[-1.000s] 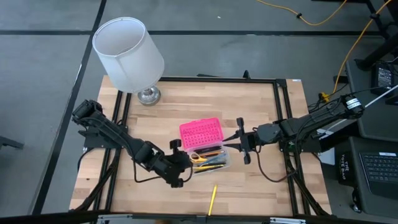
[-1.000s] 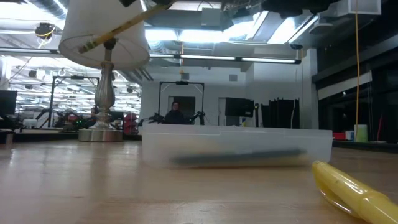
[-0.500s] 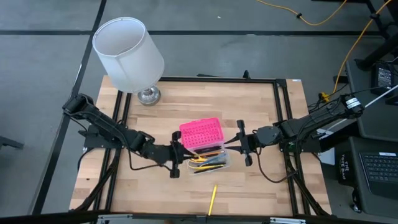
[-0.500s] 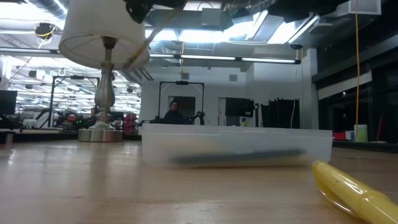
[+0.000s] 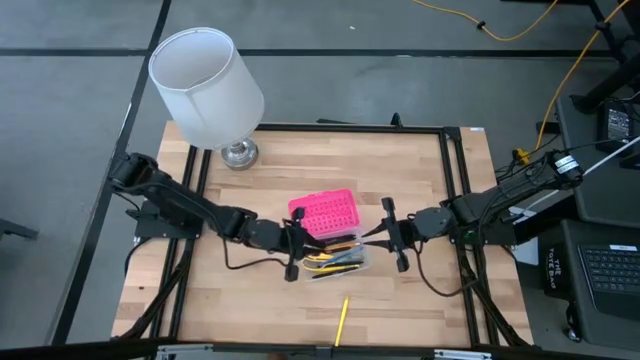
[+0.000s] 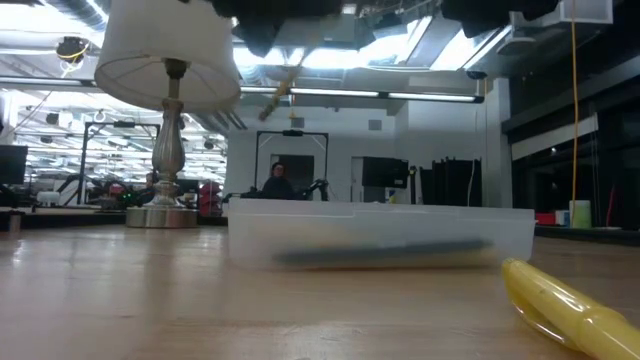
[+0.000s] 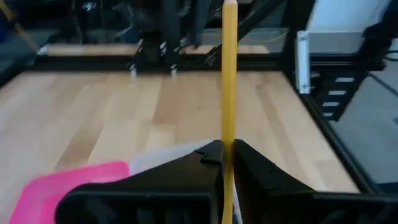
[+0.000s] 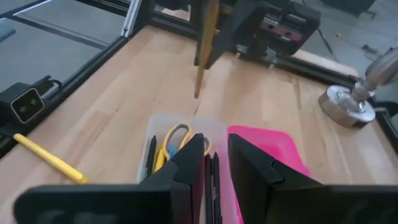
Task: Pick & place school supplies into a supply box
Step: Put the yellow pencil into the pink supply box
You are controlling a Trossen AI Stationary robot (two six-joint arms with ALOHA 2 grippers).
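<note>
I will put the yellow pencil down with my left gripper inside the clear base (image 5: 338, 250), next to the orange pencil near the pink lid.
The supply box has a pink dotted lid (image 5: 322, 213) lying open beside its clear base (image 5: 338, 259), which holds yellow-handled scissors (image 8: 176, 138) and dark pens. My left gripper (image 5: 296, 243) is at the base's left end, shut on a yellow pencil (image 6: 279, 96) held above the table. My right gripper (image 5: 394, 236) hovers open at the base's right end, its fingers (image 8: 189, 167) over the pens; I cannot tell whether it touches anything. A yellow marker (image 5: 342, 320) lies flat on the table near the front edge. My left gripper pinches the yellow pencil's shaft (image 7: 228, 134) between its two fingers (image 7: 252, 165). They come roughly level from the table's left and lie across the pencil. The pencil is lifted clear and steeply slanted. Its eraser end (image 8: 198, 93) hangs below the gripper, beyond the base's left end.
A lamp with a white shade (image 5: 206, 85) and a metal foot (image 5: 239, 153) stands at the table's far left. A black frame rail (image 5: 447, 180) runs round the table. Bare wood (image 5: 420, 310) lies in front of and behind the box.
My left gripper has carried the pencil from the near-left of the box toward the far edge and right, up to the base's left end. The pencil has swung from a shallow slant to a steep one. My right gripper has stayed almost still.
</note>
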